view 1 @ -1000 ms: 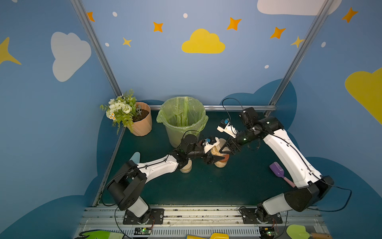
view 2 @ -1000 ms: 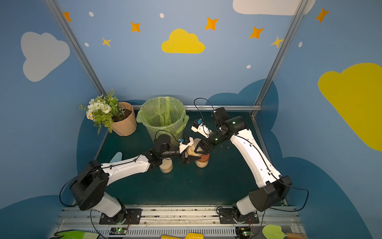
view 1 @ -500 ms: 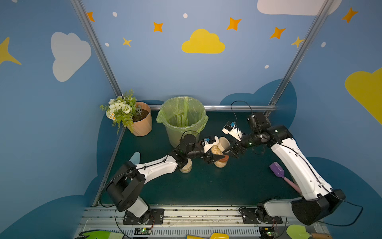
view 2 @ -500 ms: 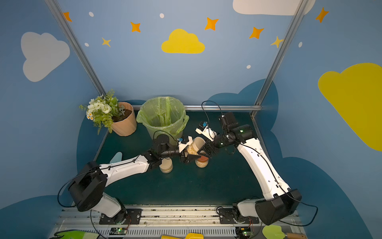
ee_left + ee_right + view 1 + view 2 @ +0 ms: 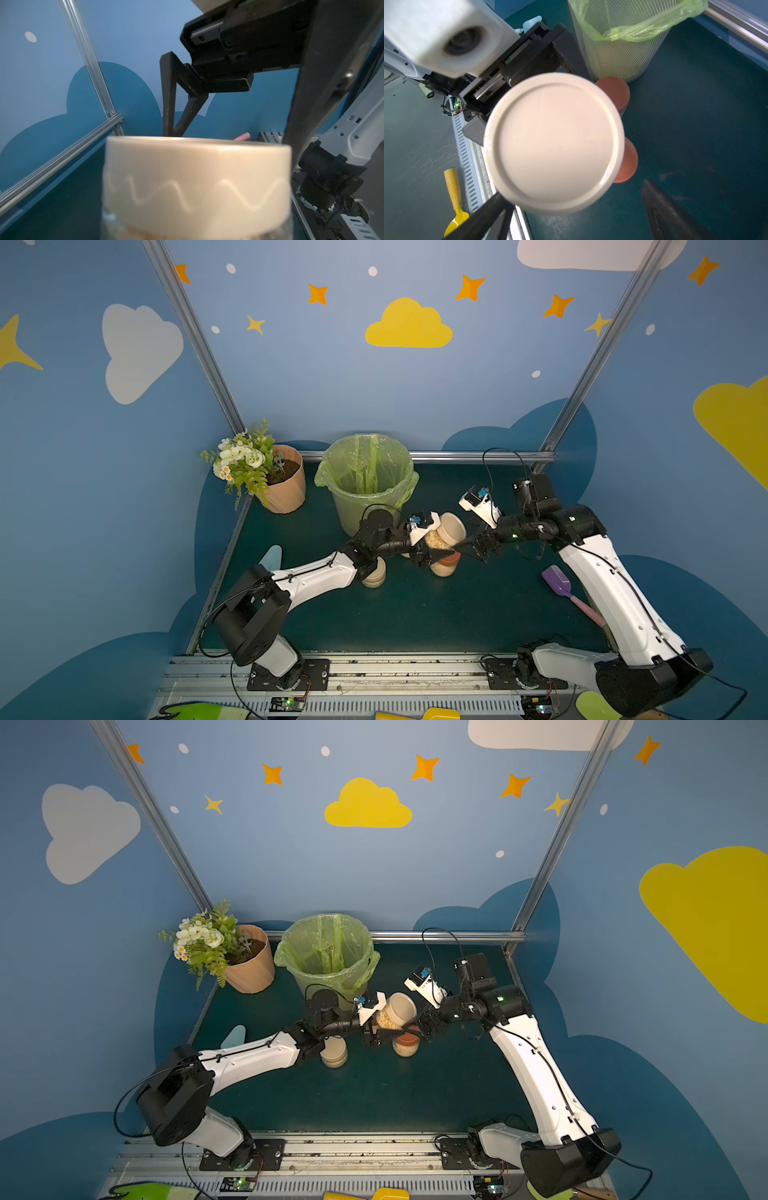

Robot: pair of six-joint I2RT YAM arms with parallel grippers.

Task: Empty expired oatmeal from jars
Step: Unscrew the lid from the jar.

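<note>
I will back my open right gripper off, roll its wrist back, grip the lid's rim [image 5: 453, 517] and twist the beige lid off, because it still sits on the jar.
My left gripper [image 5: 430, 542] is shut on a clear jar [image 5: 441, 533] of tan oatmeal [image 5: 434, 538], held tipped on its side above the mat. Its beige lid [image 5: 454, 526] faces my right gripper [image 5: 474, 546], which is open just off the lid, one finger [image 5: 483, 218] on each side of it. The lid [image 5: 554, 143] is large in the right wrist view, and in the left wrist view my right gripper's open jaws show just above the lid [image 5: 197, 176]. On the mat stand a beige-lidded jar [image 5: 374, 573] and two rust-orange-lidded jars [image 5: 612, 93] [image 5: 627, 162]; one orange-lidded jar [image 5: 445, 565] shows in both top views.
A bin with a green bag [image 5: 365, 477] stands behind the jars, and a flower pot [image 5: 284, 489] sits at the back left. A purple scoop [image 5: 559, 583] lies under the right arm, a pale blue scoop [image 5: 272, 558] near the left arm, and a yellow scoop [image 5: 454, 199] by the front rail.
My right gripper has opened off the beige lid and drawn back to the right. The left gripper keeps the jar in the same place, lid still on.
</note>
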